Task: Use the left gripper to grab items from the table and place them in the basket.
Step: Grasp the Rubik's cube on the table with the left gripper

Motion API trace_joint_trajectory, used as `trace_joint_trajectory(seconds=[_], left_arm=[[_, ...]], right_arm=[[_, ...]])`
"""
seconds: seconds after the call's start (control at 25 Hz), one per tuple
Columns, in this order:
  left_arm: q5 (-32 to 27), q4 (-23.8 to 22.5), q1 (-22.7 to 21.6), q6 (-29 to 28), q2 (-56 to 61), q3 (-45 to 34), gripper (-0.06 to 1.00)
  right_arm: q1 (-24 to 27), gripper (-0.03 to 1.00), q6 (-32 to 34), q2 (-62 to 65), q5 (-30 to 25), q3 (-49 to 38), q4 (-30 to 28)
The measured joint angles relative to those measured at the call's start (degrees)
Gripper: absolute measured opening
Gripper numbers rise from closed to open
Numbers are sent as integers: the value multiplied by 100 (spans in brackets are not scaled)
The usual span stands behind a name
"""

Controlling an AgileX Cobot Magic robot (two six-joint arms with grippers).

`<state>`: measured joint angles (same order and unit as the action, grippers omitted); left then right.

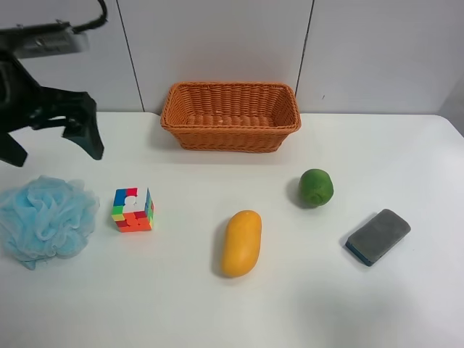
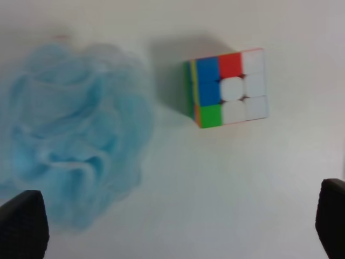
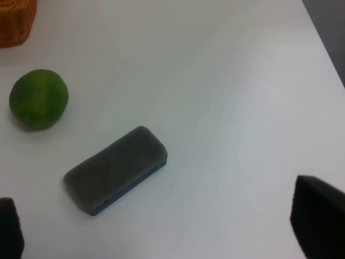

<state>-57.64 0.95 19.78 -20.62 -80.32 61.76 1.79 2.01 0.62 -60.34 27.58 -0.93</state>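
Observation:
Next, the left gripper goes to the puzzle cube beside the light-blue bath pouf, to close on the cube's opposite sides (image 1: 133, 203) from above.
The left gripper (image 1: 51, 148) is the black arm at the exterior high view's left. It hovers open and empty above the table (image 1: 181, 304), just behind the light-blue bath pouf (image 1: 47, 216). In the left wrist view the gripper (image 2: 175, 226) frames the pouf (image 2: 75, 135) and the puzzle cube (image 2: 229, 89). The cube (image 1: 133, 209), mango (image 1: 241, 243), green fruit (image 1: 317, 187) and grey sponge (image 1: 378, 236) lie on the table. The empty wicker basket (image 1: 230, 116) stands at the back. The right gripper (image 3: 164, 226) is open above the sponge (image 3: 116, 168) and fruit (image 3: 39, 99).
A grey panelled wall (image 1: 217, 43) rises behind the table. The table's edge (image 3: 323, 38) and the dark floor beyond it show in the right wrist view. A corner of the basket (image 3: 16, 21) shows there too.

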Motion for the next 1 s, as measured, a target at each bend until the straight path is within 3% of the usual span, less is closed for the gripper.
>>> trace_joint_trajectory(seconds=[0.28, 1.0], left_arm=[[626, 226, 447, -330, -936, 0, 99], [1635, 430, 453, -350, -2318, 0, 99]], right_arm=[[0, 99, 0, 0, 0, 0, 0], [0, 99, 0, 0, 0, 0, 0]])
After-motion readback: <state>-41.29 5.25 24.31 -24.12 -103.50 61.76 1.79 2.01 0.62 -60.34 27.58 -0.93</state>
